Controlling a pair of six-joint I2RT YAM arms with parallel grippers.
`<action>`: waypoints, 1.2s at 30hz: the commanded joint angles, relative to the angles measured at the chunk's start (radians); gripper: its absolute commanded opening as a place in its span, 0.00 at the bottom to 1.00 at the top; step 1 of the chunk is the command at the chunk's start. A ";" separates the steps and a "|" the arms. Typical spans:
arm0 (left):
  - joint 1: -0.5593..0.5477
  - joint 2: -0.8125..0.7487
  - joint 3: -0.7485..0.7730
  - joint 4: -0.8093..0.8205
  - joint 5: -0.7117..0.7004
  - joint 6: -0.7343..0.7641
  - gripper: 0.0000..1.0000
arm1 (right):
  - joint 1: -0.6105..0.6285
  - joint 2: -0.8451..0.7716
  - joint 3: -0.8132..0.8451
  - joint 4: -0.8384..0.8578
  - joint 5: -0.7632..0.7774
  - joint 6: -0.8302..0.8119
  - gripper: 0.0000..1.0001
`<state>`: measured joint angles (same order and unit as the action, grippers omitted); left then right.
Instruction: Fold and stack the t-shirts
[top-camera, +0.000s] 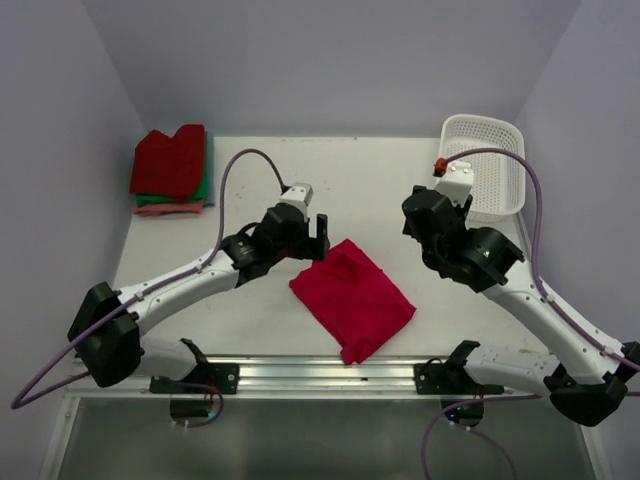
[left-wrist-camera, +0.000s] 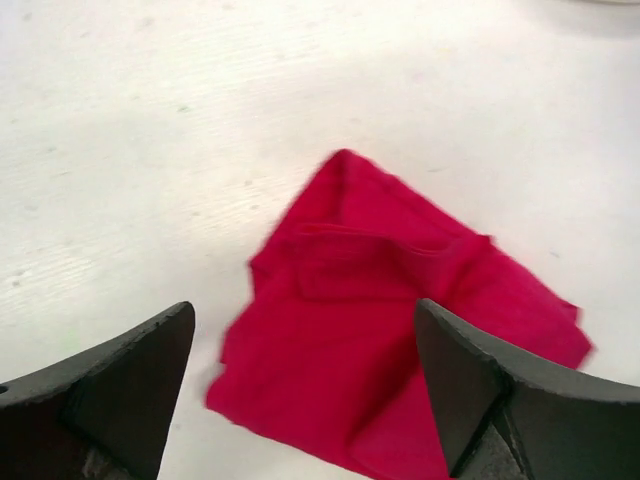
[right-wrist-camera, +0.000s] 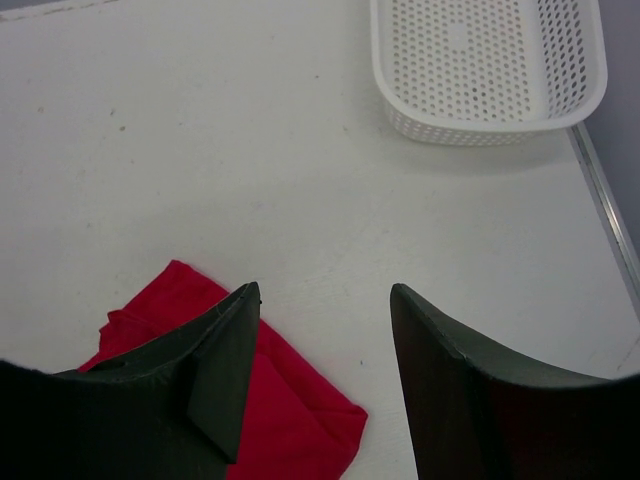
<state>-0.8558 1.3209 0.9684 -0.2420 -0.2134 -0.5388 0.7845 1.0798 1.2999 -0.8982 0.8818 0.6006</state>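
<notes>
The robot's left gripper needs to grip the middle of the short edge (top-camera: 319, 265) (left-wrist-camera: 262, 276) of the crimson-pink t-shirt, the edge that faces the stack of folded t-shirts.
A bright crimson-pink t-shirt (top-camera: 352, 298) lies folded into a rough square on the white table, near the front middle. In the left wrist view it (left-wrist-camera: 380, 300) sits just beyond and between my left fingers. My left gripper (top-camera: 316, 236) (left-wrist-camera: 303, 310) hovers at the shirt's back-left corner, open wide with nothing in it. My right gripper (top-camera: 411, 216) (right-wrist-camera: 325, 292) is up and to the shirt's right, also open and empty; one corner of the shirt (right-wrist-camera: 300, 405) shows under its left finger. A stack of folded t-shirts (top-camera: 172, 165), dark red over green and salmon pink, rests at the back left.
A white lattice basket (top-camera: 487, 165) (right-wrist-camera: 480, 70) stands at the back right corner, close behind my right wrist. The table's right edge (right-wrist-camera: 605, 215) runs beside it. A metal rail (top-camera: 320, 372) lines the near edge.
</notes>
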 joint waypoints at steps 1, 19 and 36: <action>0.081 0.084 -0.043 0.052 0.022 0.017 0.92 | -0.001 -0.009 -0.030 0.027 -0.033 -0.001 0.57; 0.123 0.446 0.033 0.182 0.200 0.131 0.70 | -0.001 -0.046 -0.125 0.015 -0.052 0.041 0.40; 0.124 0.359 0.026 0.071 0.136 0.149 0.00 | -0.002 -0.066 -0.224 0.068 -0.156 0.012 0.13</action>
<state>-0.7399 1.7695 0.9863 -0.1108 -0.0116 -0.4007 0.7834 1.0210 1.1160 -0.8909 0.7918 0.6281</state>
